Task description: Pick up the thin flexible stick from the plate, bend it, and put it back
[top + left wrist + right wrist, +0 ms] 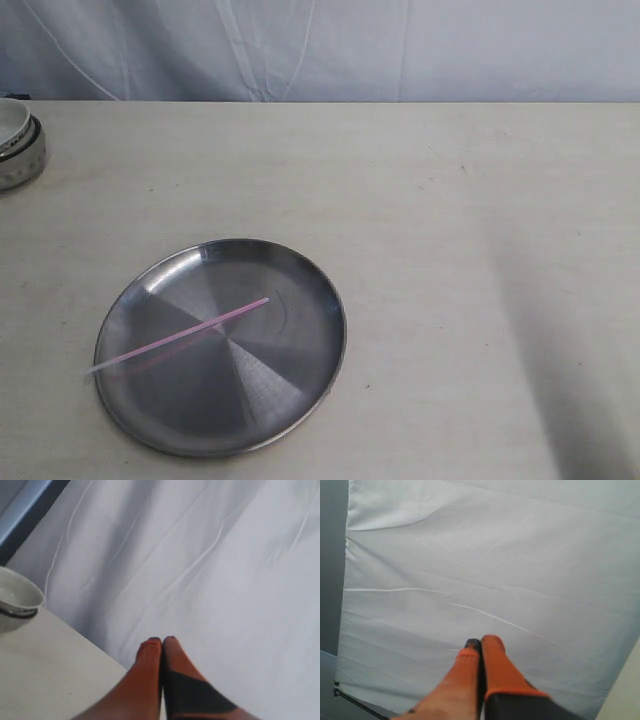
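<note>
Next, my left gripper is to grasp the pink-purple stick just inside the plate's rim (143, 351), near its overhanging end.
The thin pink-purple stick (180, 336) lies straight across the round steel plate (290, 370), which sits on the table at the lower left of the exterior view. One end of the stick rests near the plate's middle; the other pokes just past the left rim. Neither arm shows in the exterior view. My left gripper (163, 641) is shut, orange fingers pressed together, nothing between them, pointing at the white cloth backdrop. My right gripper (481, 642) is likewise shut and empty, facing the same cloth. Neither wrist view shows the plate or the stick.
A small white bowl (14, 140) stands at the table's far left edge, and the bowl (15, 597) also shows in the left wrist view. A white cloth backdrop (320, 45) hangs behind the beige table (450, 250).
</note>
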